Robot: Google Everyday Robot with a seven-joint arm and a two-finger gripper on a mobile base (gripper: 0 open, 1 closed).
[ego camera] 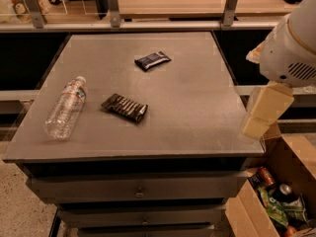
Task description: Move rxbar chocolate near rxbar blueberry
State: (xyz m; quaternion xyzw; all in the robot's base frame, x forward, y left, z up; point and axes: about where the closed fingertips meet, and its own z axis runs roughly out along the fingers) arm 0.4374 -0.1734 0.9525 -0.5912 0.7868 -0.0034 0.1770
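Observation:
My gripper is going to close on the middle of the rxbar chocolate [128,108], because this bar needs to move near the rxbar blueberry.
The rxbar chocolate [124,107], a dark brown wrapper with pale stripes, lies flat on the grey table [187,107], left of centre. The rxbar blueberry [152,60], a smaller navy wrapper with a white label, lies farther back near the middle. The two bars lie well apart. My gripper [264,113], cream-coloured below the white arm [291,48], hangs at the table's right edge near the front corner, far from both bars and holding nothing that I can see.
A clear plastic water bottle [65,107] lies on its side at the table's left. A cardboard box [276,196] with cans and packets stands on the floor at the lower right. A railing and a wooden counter run behind the table.

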